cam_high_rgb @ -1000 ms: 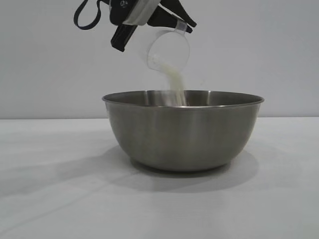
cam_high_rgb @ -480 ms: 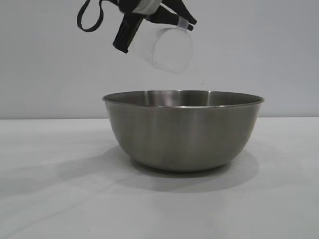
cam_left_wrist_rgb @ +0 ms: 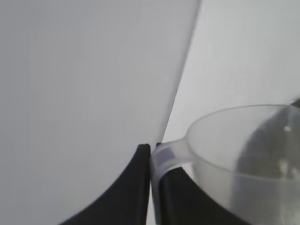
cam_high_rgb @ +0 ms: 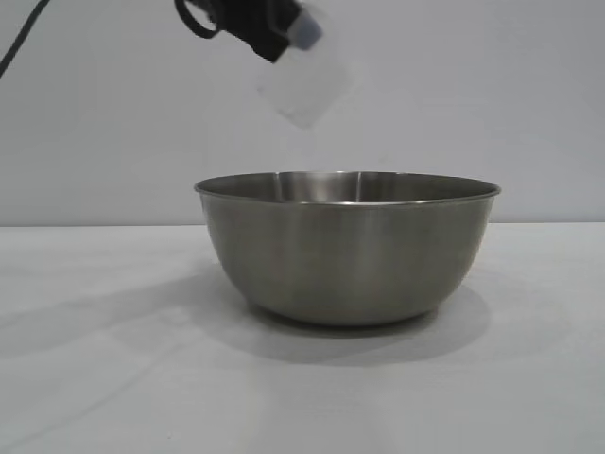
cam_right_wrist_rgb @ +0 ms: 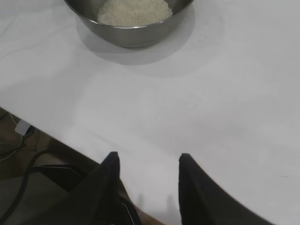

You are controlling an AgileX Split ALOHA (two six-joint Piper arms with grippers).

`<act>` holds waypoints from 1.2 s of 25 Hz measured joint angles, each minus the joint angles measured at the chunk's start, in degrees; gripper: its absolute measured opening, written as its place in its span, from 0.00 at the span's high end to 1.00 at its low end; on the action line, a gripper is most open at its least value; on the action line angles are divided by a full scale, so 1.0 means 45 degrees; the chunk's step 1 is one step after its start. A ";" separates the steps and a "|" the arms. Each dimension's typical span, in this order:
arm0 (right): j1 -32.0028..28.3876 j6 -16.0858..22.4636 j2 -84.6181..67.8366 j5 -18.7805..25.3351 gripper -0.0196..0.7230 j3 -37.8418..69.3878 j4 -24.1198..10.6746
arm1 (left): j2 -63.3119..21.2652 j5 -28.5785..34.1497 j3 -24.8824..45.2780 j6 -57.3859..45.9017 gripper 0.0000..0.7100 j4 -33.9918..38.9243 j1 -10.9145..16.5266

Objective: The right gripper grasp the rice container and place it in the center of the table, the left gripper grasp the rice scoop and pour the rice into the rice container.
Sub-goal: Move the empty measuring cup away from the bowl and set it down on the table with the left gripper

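The robot's left gripper should stand the rice scoop on the white table (cam_high_rgb: 145, 278) close beside the steel rice container and let go of it.
The steel rice container (cam_high_rgb: 346, 248) stands in the middle of the white table (cam_high_rgb: 104, 378). In the right wrist view it (cam_right_wrist_rgb: 130, 29) holds a pale mound of rice (cam_right_wrist_rgb: 134, 11). My left gripper (cam_high_rgb: 274, 38) hangs above the container's left part, shut on the handle of the translucent rice scoop (cam_high_rgb: 304, 87). In the left wrist view the scoop (cam_left_wrist_rgb: 243, 159) looks nearly empty, with a few grains stuck inside, and its handle (cam_left_wrist_rgb: 166, 157) is pinched between the black fingers (cam_left_wrist_rgb: 136, 187). My right gripper (cam_right_wrist_rgb: 147, 159) stands open and empty over the table, well away from the container.
Below the table edge in the right wrist view lie dark cables (cam_right_wrist_rgb: 18, 187) and a small white box (cam_right_wrist_rgb: 22, 126). A plain pale wall (cam_high_rgb: 492, 95) stands behind the table.
The stream of rice from the scoop into the container has stopped. My left gripper has lifted and swung the scoop up and to the left. The right arm has not moved.
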 joint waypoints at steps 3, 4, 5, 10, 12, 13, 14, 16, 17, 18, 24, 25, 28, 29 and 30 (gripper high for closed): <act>0.0000 0.0000 0.0000 0.0000 0.64 0.0000 0.0000 | 0.0000 -0.0047 0.1053 -0.0066 1.00 -0.0026 0.0552; 0.0000 0.0000 0.0000 0.0000 0.64 0.0000 0.0000 | 0.0025 -0.0232 0.1447 -0.0066 1.00 -0.0108 0.0704; 0.0000 0.0000 0.0000 0.0000 0.64 0.0000 0.0000 | 0.0096 -0.0498 0.1758 -0.0066 1.00 -0.0209 0.0831; 0.0000 0.0000 0.0000 0.0000 0.64 0.0000 0.0000 | 0.1074 -0.1917 0.2991 0.0333 1.00 -0.1612 0.1272; 0.0000 0.0000 0.0000 0.0000 0.64 0.0000 0.0000 | 0.1424 -0.2236 0.3168 0.0471 1.00 -0.1983 0.1269; 0.0000 0.0000 0.0000 0.0000 0.64 0.0000 0.0000 | 0.1575 -0.2387 0.3197 0.0502 1.00 -0.2150 0.1269; 0.0000 0.0000 0.0000 0.0000 0.64 0.0000 0.0000 | 0.1681 -0.2453 0.3203 0.0552 1.00 -0.2365 0.1269; 0.0000 0.0000 0.0000 0.0000 0.64 0.0000 0.0000 | 0.1944 -0.2606 0.3203 0.0788 1.00 -0.2877 0.1269; 0.0000 0.0000 0.0000 0.0000 0.64 0.0000 0.0000 | 0.2051 -0.2631 0.3203 0.0890 1.00 -0.3156 0.1269; 0.0000 0.0000 0.0000 0.0000 0.64 0.0000 0.0000 | 0.2127 -0.2702 0.3203 0.1019 1.00 -0.3330 0.1269; 0.0000 0.0000 -0.0910 0.0000 0.64 0.0000 0.0000 | 0.2647 -0.3086 0.3203 0.1134 1.00 -0.3529 0.1269; 0.0000 0.0000 -0.1248 0.0000 0.64 0.0000 0.0000 | 0.2704 -0.3119 0.3203 0.1155 1.00 -0.3682 0.1269; 0.0000 0.0000 -0.2104 0.0000 0.64 0.0000 0.0000 | 0.2893 -0.3171 0.3203 0.1304 1.00 -0.4104 0.1269; 0.0000 0.0000 -0.2290 0.0000 0.64 0.0000 0.0000 | 0.2951 -0.3224 0.3203 0.1390 1.00 -0.4221 0.1269; 0.0000 0.0000 -0.2388 0.0000 0.64 0.0000 0.0000 | 0.3010 -0.3253 0.3203 0.1425 1.00 -0.4348 0.1269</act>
